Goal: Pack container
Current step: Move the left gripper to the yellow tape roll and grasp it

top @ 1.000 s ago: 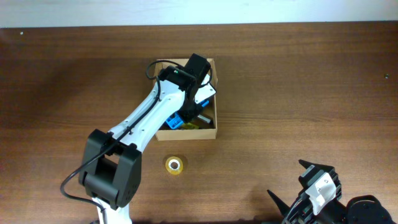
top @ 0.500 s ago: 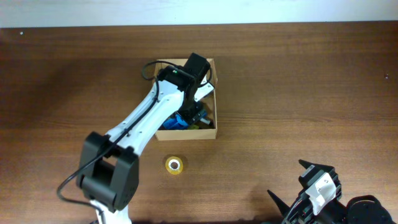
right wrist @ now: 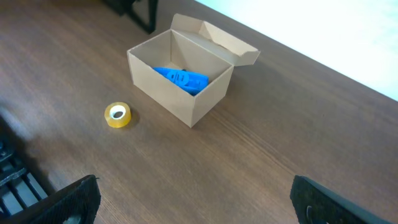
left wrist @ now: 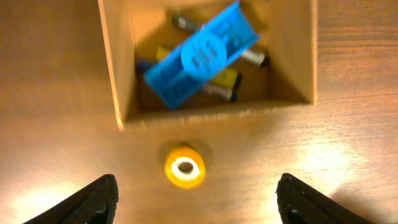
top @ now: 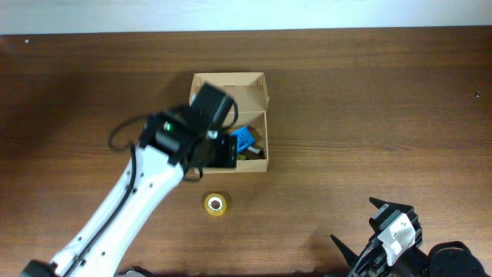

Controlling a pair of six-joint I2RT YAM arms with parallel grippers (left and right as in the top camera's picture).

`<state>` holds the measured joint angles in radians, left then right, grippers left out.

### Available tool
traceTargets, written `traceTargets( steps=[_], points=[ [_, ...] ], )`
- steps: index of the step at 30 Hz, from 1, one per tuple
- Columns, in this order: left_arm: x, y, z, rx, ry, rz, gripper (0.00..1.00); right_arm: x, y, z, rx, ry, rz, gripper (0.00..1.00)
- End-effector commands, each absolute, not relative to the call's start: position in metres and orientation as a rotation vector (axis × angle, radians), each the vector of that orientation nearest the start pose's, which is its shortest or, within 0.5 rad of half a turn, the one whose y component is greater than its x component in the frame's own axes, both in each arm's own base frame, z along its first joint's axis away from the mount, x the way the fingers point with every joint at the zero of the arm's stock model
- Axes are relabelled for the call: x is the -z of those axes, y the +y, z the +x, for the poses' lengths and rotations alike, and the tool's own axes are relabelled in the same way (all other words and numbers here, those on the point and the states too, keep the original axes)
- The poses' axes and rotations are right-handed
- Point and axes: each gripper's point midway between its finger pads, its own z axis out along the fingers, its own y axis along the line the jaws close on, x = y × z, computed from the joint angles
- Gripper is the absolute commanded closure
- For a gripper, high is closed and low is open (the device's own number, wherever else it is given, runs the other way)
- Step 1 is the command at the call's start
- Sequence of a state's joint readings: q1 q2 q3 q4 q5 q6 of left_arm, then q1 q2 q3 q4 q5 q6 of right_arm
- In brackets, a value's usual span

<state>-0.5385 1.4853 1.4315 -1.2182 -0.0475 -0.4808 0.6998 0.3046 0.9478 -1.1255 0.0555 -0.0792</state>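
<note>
The yellow tape roll in front of the box is next: my left gripper should go down and close around its outer side (top: 216, 212) (left wrist: 186, 184).
The container, a tan cardboard box (top: 258, 86) with its flap lid open, stands at the table's middle back. It also shows in the left wrist view (left wrist: 115, 74) and the right wrist view (right wrist: 186, 106). A blue plastic case (top: 243, 138) lies tilted inside it (left wrist: 202, 55) (right wrist: 180, 79), on top of some pens (left wrist: 219, 84). A yellow tape roll (top: 216, 204) lies on the table in front of the box (left wrist: 185, 167) (right wrist: 117, 115). My left gripper (top: 221, 151) is open and empty (left wrist: 199, 202), above the box's front-left edge. My right gripper (top: 361, 227) is open and empty (right wrist: 199, 202), far off at the front right.
The brown wooden table (top: 369, 115) has a white wall along its back edge (top: 246, 15). My left arm (top: 131, 208) runs from the front left toward the box.
My left gripper has pulled back out of the box toward the front left. The blue case it reached in with now lies free inside the box. The right arm has not moved.
</note>
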Motion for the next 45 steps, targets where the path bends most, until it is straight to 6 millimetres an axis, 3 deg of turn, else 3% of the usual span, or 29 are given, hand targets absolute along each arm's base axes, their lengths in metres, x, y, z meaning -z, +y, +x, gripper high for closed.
traceTargets(
  steps=[1,8,13,17,25,33,45],
  points=[
    [-0.171,-0.158,0.245,0.264,2.879,-0.240,0.20,-0.274,0.086,0.119,-0.325,1.931,-0.738,0.01],
    [-0.155,-0.145,0.206,0.309,2.704,-0.903,0.21,-0.274,0.086,0.119,-0.325,1.931,-0.738,0.01],
    [-0.138,-0.147,0.187,0.268,2.623,-1.201,0.21,-0.274,0.086,0.119,-0.325,1.931,-0.738,0.01],
    [-0.118,-0.138,0.172,0.125,2.581,-1.441,0.21,-0.274,0.086,0.119,-0.325,1.931,-0.738,0.01],
    [-0.082,-0.144,0.171,-0.066,2.577,-1.583,0.21,-0.274,0.086,0.119,-0.325,1.931,-0.738,0.01],
    [-0.052,-0.158,0.185,-0.104,2.584,-1.615,0.21,-0.274,0.086,0.119,-0.325,1.931,-0.738,0.00],
    [-0.036,-0.142,0.206,-0.126,2.505,-1.776,0.20,-0.274,0.086,0.119,-0.325,1.931,-0.738,0.01]
  ],
)
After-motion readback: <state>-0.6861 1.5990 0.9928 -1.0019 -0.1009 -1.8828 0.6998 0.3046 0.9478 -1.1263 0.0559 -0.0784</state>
